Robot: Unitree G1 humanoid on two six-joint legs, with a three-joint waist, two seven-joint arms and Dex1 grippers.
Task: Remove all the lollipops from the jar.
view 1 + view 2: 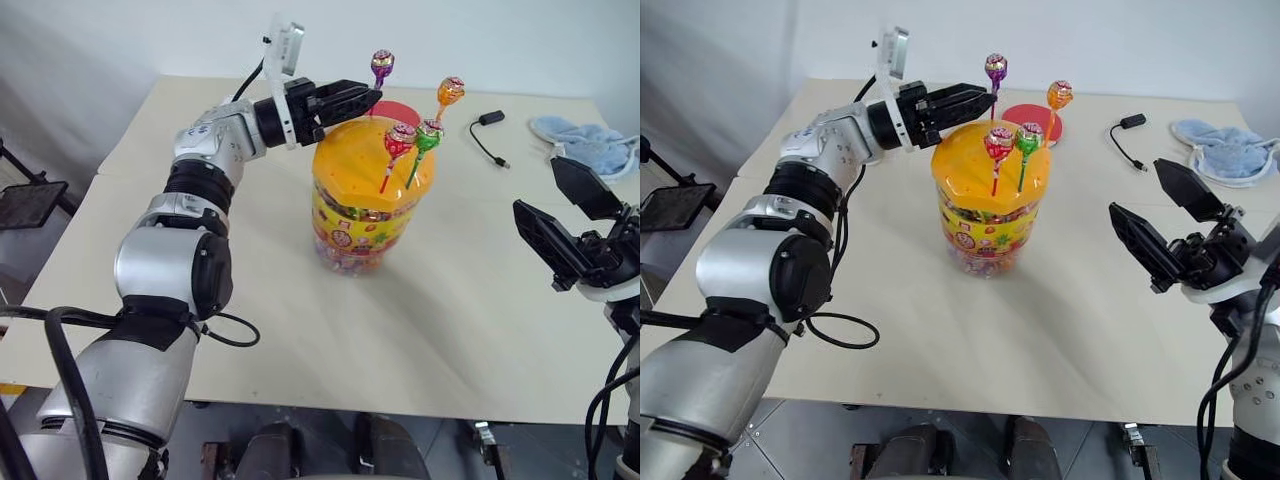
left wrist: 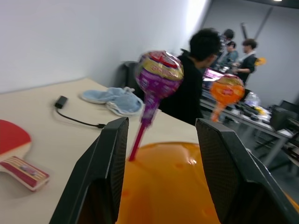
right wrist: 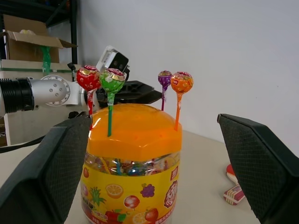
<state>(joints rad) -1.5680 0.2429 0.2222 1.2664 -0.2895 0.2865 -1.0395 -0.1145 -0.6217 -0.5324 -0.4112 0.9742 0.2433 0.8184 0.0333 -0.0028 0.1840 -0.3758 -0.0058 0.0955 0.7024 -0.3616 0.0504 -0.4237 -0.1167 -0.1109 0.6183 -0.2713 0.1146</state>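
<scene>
The purple lollipop's stick is standing ahead of my left gripper's fingertips and off their middle, so next I open, center the stick and grip under its candy (image 2: 148, 113).
The jar (image 1: 370, 205), a clear tub with an orange lid and a fruit label, stands mid-table. Four lollipops stick up from its lid: purple (image 1: 382, 66) at the far left, orange (image 1: 450, 92) at the far right, red (image 1: 401, 136) and green (image 1: 430, 132) nearer me. My left gripper (image 1: 362, 99) reaches in from the left just above the lid's far edge. It is open, and in the left wrist view the purple lollipop's stick (image 2: 140, 137) stands just ahead between its fingers (image 2: 110, 158), untouched. To the right of the jar, my right gripper (image 1: 537, 187) hovers wide open and holds nothing.
A red table-tennis paddle (image 1: 398, 108) lies behind the jar. A black cable with a small adapter (image 1: 488, 132) and a blue cloth (image 1: 590, 142) lie at the back right. Several people (image 2: 201, 70) are beyond the table's right end. Bare tabletop (image 1: 300, 320) lies in front of the jar.
</scene>
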